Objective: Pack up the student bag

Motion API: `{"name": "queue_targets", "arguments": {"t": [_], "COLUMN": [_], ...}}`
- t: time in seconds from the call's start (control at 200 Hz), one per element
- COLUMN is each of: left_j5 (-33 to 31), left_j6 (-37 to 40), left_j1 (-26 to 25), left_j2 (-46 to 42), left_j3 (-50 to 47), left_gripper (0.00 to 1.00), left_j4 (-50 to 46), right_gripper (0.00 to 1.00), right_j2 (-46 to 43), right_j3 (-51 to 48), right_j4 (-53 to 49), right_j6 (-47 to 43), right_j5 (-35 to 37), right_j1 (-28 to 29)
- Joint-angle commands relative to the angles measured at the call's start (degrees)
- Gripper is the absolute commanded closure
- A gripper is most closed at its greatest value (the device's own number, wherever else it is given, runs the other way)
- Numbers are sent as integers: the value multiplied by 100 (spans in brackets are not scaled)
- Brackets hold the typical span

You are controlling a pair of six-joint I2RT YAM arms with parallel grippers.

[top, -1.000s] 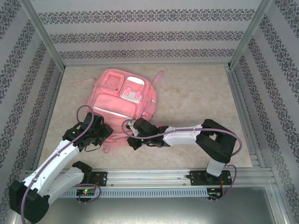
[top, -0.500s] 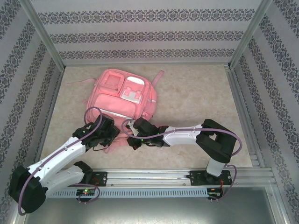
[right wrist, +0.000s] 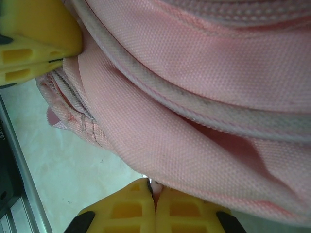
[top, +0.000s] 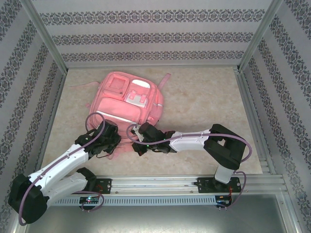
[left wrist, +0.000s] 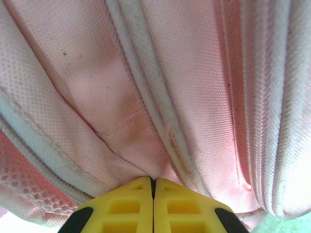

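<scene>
Next, I open my left gripper and take the seam's fold [left wrist: 121, 154] deeper between its fingers, because its shut fingers touch the pink fabric only at their ends.
The student bag [top: 124, 99] is a large pink backpack with pale trim, lying flat at the table's centre-left with its front pockets up. My left gripper [top: 115, 140] sits at the bag's near edge; in the left wrist view its yellow fingers [left wrist: 153, 180] are shut with a fold of pink fabric [left wrist: 131, 141] running into their tips. My right gripper [top: 136, 133] is just to the right on the same edge. Its fingers [right wrist: 155, 183] are shut on a pinch of the bag's cloth [right wrist: 204, 97]. The left gripper's fingers [right wrist: 34, 43] show at the upper left of the right wrist view.
An aluminium rail [top: 160, 182] carrying both arm bases runs along the near edge. Patterned walls and metal frame posts close in the table on three sides. Bare marbled tabletop [top: 209, 97] lies to the right of the bag. A pink strap [top: 164, 80] trails off the bag's far right corner.
My left gripper has moved right to the bag's near edge, closer to the right gripper. The right arm and the bag have stayed put.
</scene>
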Motion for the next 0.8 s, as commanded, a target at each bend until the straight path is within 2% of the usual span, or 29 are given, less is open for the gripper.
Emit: {"name": "queue_targets", "arguments": {"t": [0.0,0.625,0.734,0.794], "left_j5": [-438,-320,-302,-319], "left_j6": [277,1008,1273,1422], "left_j1": [220,980,1083,1082], "left_j2": [-122,-386,-339,-304], "left_j3": [96,116,266,434], "left_gripper": [94,92,87,80], "left_j4": [-362,-782,-899,-1084], "right_gripper": [100,100,100,100], "right_j2": [-207,-373,-256,-192], "right_j3": [4,-551,-409,-280], "right_j4": [-224,-27,186,226], "right_j6": [-143,-257,-182,-165], "right_j5": [198,201,-181,-197], "right_j1": [-11,-544,-479,-378]}}
